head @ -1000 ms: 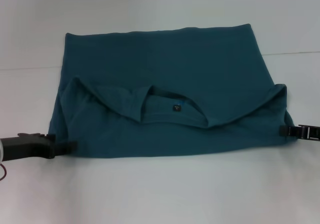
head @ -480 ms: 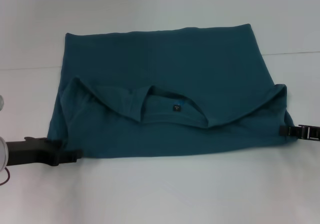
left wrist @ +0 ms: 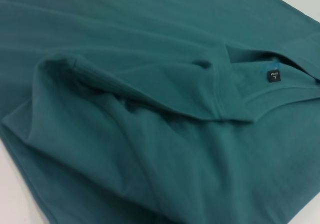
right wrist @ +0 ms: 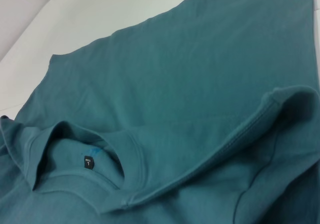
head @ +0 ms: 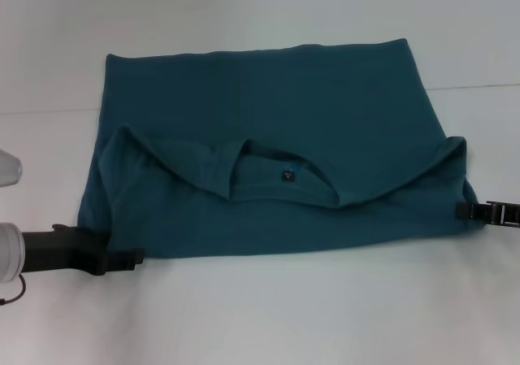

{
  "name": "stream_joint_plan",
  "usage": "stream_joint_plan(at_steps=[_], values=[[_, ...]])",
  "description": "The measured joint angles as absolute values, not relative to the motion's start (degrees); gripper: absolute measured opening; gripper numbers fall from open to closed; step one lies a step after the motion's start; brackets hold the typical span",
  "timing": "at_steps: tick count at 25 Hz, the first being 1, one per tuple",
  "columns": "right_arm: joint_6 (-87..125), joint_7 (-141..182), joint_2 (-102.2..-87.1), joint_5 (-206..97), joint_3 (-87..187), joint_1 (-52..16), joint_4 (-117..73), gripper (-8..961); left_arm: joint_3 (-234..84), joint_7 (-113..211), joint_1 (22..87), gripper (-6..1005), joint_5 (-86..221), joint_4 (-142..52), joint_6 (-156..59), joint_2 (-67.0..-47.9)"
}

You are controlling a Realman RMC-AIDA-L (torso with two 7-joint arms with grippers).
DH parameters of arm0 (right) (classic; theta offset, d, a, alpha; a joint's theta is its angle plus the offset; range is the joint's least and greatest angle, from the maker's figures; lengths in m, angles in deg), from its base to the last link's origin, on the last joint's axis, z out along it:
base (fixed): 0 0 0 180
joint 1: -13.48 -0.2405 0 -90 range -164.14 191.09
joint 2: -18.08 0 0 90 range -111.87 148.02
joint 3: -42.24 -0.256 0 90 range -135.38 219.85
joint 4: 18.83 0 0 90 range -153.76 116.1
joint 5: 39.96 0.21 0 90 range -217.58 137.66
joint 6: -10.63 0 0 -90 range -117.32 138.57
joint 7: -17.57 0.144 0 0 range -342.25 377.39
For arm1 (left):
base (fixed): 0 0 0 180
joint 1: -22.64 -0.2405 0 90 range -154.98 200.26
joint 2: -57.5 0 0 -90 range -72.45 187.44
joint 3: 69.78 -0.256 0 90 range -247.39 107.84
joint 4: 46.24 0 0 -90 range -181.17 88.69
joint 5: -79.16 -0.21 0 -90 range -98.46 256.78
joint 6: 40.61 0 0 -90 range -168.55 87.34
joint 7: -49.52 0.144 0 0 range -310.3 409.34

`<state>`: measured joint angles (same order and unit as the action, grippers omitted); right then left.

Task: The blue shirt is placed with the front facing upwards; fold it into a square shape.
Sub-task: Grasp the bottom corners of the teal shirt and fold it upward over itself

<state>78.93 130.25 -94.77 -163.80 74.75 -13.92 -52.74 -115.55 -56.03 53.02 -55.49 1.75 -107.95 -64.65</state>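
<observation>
Next, my left gripper opens, backs off and takes the shirt's corner (head: 110, 241) before folding, because its fingers reach along the blue shirt's near edge past its corner.
The blue shirt (head: 268, 113) lies flat on the white table (head: 268, 316), both sleeves folded inward over the body. Its round neckline with a small dark tag (head: 286, 175) faces me near the front edge. My left gripper (head: 130, 261) sits low at the shirt's near-left corner, touching the hem edge. At the far right, my right gripper (head: 463, 211) rests against the shirt's near-right corner. The left wrist view shows the folded left sleeve (left wrist: 75, 74) and the tag (left wrist: 274, 76). The right wrist view shows the right sleeve fold (right wrist: 280, 104) and the collar (right wrist: 85, 149).
The white table extends around the shirt on all sides, with a wide bare strip between the shirt and me. A white rounded part (head: 8, 168) of the robot shows at the left edge.
My left gripper has slid slightly toward me and to the right, staying at the shirt's near-left corner. The right gripper and the shirt have not moved.
</observation>
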Motion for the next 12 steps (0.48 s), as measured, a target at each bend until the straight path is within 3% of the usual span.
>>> stream_joint_plan(at_steps=[12], values=[[78.82,130.25,-94.77,-163.61,74.75,-14.19,-52.76,35,-116.28,-56.37,53.17,696,-56.13,2.05,-105.33,-64.83]])
